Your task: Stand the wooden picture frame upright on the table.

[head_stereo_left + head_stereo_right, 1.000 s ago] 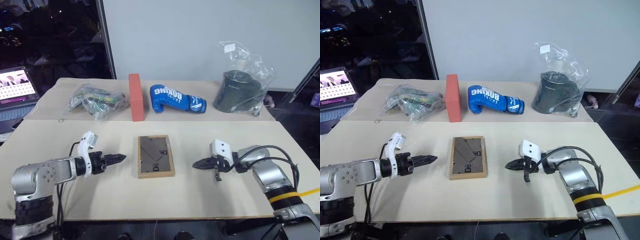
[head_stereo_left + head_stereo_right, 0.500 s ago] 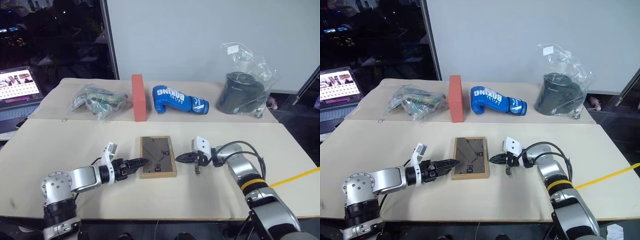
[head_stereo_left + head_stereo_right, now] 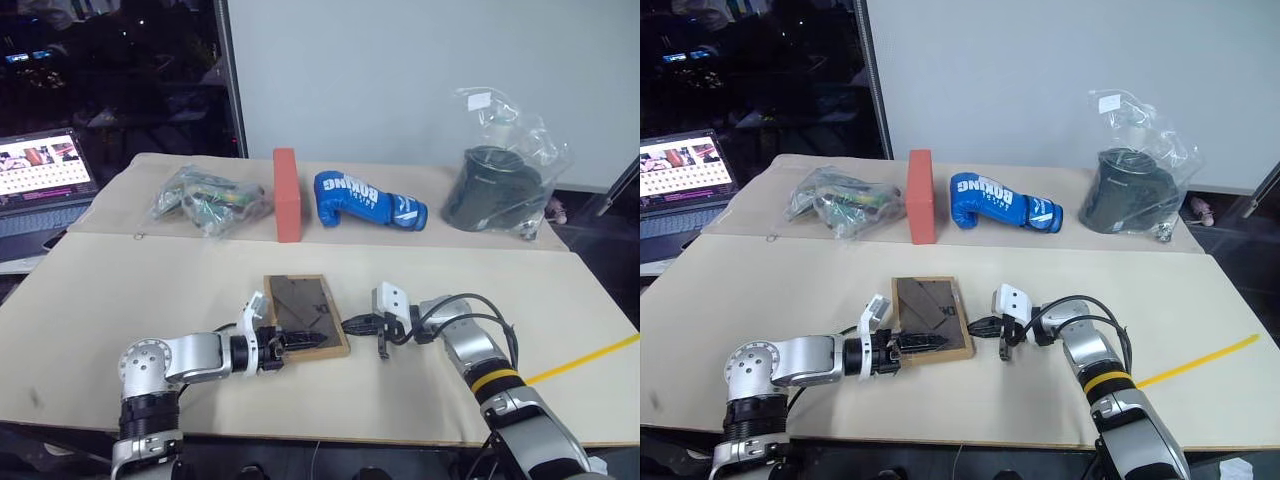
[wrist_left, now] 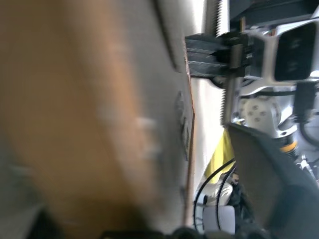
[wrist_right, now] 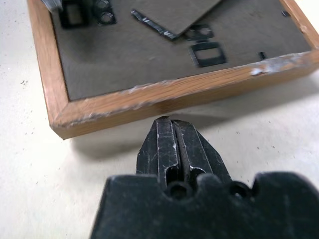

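Note:
My left gripper should lift the picture frame, which lies face down beside my shut right gripper, so that my right gripper can take the picture frame's far corner [image 3: 321, 279].
The wooden picture frame [image 3: 305, 310] is tipped up at its left side, still face down, with its dark backboard and easel flap [image 5: 174, 12] up. My left gripper [image 3: 308, 340] reaches over the frame's near left corner, low against the wood rim [image 4: 99, 124]. On the other side, my right gripper [image 3: 352, 323] is shut. Its tip [image 5: 167, 122] sits on the table right at the frame's right edge, touching it or a hair off. From the left wrist view the right gripper [image 4: 214, 55] shows beyond the frame's far edge.
Along the back stand a red-orange brick [image 3: 287, 195], a blue boxing glove [image 3: 368, 198], a clear bag of small items [image 3: 205, 200] and a dark object in a clear bag [image 3: 495, 190]. A laptop [image 3: 45, 170] sits off the table's left. Yellow tape [image 3: 590, 355] crosses the right corner.
Both arms have closed in on the frame: the left gripper moved right onto its near left corner, and the right gripper moved left to its right edge. The head camera has shifted.

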Available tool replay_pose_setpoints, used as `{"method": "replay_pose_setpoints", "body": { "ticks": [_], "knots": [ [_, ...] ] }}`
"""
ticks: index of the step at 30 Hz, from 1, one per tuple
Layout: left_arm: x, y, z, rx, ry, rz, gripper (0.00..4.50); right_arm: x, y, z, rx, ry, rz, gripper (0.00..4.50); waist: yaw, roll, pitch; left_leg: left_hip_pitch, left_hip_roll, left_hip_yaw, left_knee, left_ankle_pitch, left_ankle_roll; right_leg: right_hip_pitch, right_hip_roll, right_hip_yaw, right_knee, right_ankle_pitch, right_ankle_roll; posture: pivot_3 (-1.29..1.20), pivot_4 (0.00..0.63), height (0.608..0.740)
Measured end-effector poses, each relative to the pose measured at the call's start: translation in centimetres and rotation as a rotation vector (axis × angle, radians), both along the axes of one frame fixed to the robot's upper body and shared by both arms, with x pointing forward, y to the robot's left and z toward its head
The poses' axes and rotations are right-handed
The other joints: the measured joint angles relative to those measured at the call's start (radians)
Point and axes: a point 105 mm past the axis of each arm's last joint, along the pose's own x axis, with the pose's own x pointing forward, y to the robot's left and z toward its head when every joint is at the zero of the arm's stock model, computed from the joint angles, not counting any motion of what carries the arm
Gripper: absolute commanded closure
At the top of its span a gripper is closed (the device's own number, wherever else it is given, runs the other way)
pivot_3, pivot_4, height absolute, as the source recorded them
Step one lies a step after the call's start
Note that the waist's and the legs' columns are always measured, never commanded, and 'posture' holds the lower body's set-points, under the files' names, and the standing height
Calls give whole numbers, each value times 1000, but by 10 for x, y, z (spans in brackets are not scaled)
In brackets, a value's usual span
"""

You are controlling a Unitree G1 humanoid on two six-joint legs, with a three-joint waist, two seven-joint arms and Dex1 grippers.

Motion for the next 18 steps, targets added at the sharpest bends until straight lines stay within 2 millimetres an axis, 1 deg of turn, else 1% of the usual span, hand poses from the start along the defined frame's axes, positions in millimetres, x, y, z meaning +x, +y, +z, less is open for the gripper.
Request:
{"method": "replay_pose_setpoints", "body": {
  "ticks": [1, 2, 3, 5, 7, 8, 9, 10, 12, 13, 14, 15, 16, 18],
  "knots": [
    [2, 4, 2, -3, 0, 12, 2938, 1, -3, 0, -4, 1, -8, 4500, -1, 0, 0, 0, 0, 0, 0, 0, 0, 0, 0, 0, 0, 0, 0, 0, 150, 740],
    [3, 6, 6, -19, -8, 19, 3215, 1, -5, 1, -8, 2, -15, 4500, -1, 0, 0, 0, 0, 0, 0, 0, 0, 0, 0, 0, 0, 0, 0, 0, 150, 740],
    [4, 9, 8, -19, -12, 24, 3333, 2, -8, 2, -5, 4, -25, 4500, -1, 0, 0, 0, 0, 0, 0, 0, 0, 0, 0, 0, 0, 0, 0, 0, 150, 740],
    [6, 13, 10, -17, -9, 37, 3333, 4, -14, 5, -6, 5, -44, 4500, -2, 0, 0, 0, 0, 0, 0, 0, 0, 0, 0, 0, 0, -1, 1, 0, 150, 740],
    [7, 16, 12, -16, -10, 45, 3333, 10, -31, 14, -4, 19, -102, 4500, 0, 0, 0, -1, 0, 0, 0, 0, 0, -1, 0, 0, -1, 0, 1, 0, 150, 740],
    [8, 18, 13, -11, -14, 49, 3333, 14, -37, 22, 4, 14, -128, 4500, 0, 0, 1, -2, 0, 0, 0, 0, 0, -2, 0, 0, 0, 0, 0, 0, 150, 740],
    [9, 21, 17, -13, -23, 50, 3333, 19, -46, 38, 33, 7, -168, 4500, -1, 0, 1, -3, 0, 0, 0, 0, -1, -3, 0, 0, 0, 0, 0, 0, 150, 740],
    [9, 23, 20, -22, -33, 47, 3333, 23, -50, 50, 75, 11, -193, 4500, -2, 0, 1, -4, 0, 0, 0, 1, -1, -5, 0, 0, 0, 0, 0, 0, 150, 740],
    [11, 19, 37, -63, -84, 15, 3333, 28, -50, 95, 221, 23, -213, 3905, -3, 0, 1, -7, 0, 0, -1, 1, -2, -9, 0, 0, 2, 1, -1, 0, 150, 740],
    [11, 15, 47, -84, -117, -10, 3333, 24, -45, 113, 271, 36, -181, 3655, -2, 0, 1, -8, 0, 0, -1, 1, -2, -10, 0, 0, 3, 0, -2, 0, 150, 740],
    [10, 11, 58, -99, -153, -43, 3333, 16, -36, 128, 302, 61, -119, 3300, 0, 0, 1, -8, 0, -1, -2, 1, -2, -10, 0, -1, 2, 0, -2, 0, 150, 740],
    [9, 6, 66, -109, -182, -72, 3333, 7, -27, 136, 314, 85, -61, 2956, 2, 0, 1, -8, 0, -1, -3, 1, -2, -9, 0, -1, 2, 0, -2, 0, 150, 740],
    [8, 4, 70, -112, -201, -90, 3333, 1, -20, 137, 317, 117, -26, 2666, 3, 0, 1, -8, 0, -1, -3, 1, -3, -10, 0, -1, 1, 0, -2, 0, 150, 740],
    [7, 1, 73, -96, -217, -117, 3333, -4, -8, 134, 334, 181, 8, 2001, 5, 0, 1, -12, 0, -1, -2, 1, -3, -13, 0, -1, 1, 0, -3, 0, 150, 740]
  ]
}}
